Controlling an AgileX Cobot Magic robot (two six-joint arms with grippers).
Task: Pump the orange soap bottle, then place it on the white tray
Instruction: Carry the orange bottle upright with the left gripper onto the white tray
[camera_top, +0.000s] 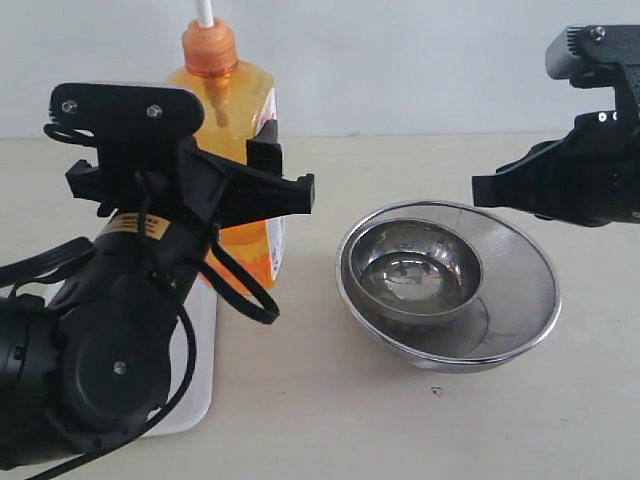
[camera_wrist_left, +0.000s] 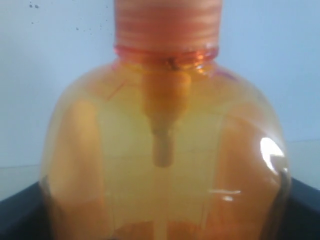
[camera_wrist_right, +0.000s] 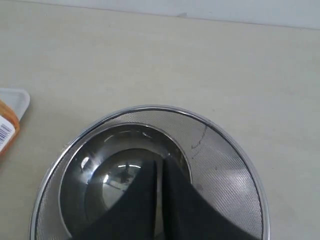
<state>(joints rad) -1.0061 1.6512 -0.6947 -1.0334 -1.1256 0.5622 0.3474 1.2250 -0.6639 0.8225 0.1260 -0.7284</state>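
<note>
Next, I let go of the orange soap bottle upright with my left gripper around the middle of the white tray (camera_top: 132, 347).
The orange soap bottle (camera_top: 232, 110) is held upright in the air at the back left, its white stem running out of the top of the exterior view, its label facing right. My left gripper (camera_top: 284, 170) is shut on the bottle's body, one finger on each side. In the left wrist view the orange soap bottle (camera_wrist_left: 165, 165) fills the picture, with black fingers (camera_wrist_left: 20, 210) at its lower corners. The white tray (camera_top: 195, 385) lies under the left arm and the bottle. My right gripper (camera_top: 480, 190) hangs shut and empty above the steel bowls.
A small steel bowl (camera_top: 412, 268) sits inside a wide mesh steel bowl (camera_top: 510, 290) right of the tray. Seen from the right wrist, my right gripper (camera_wrist_right: 159, 167) hovers over the steel bowls (camera_wrist_right: 225, 160), and the tray's corner (camera_wrist_right: 17, 97) shows at the edge.
</note>
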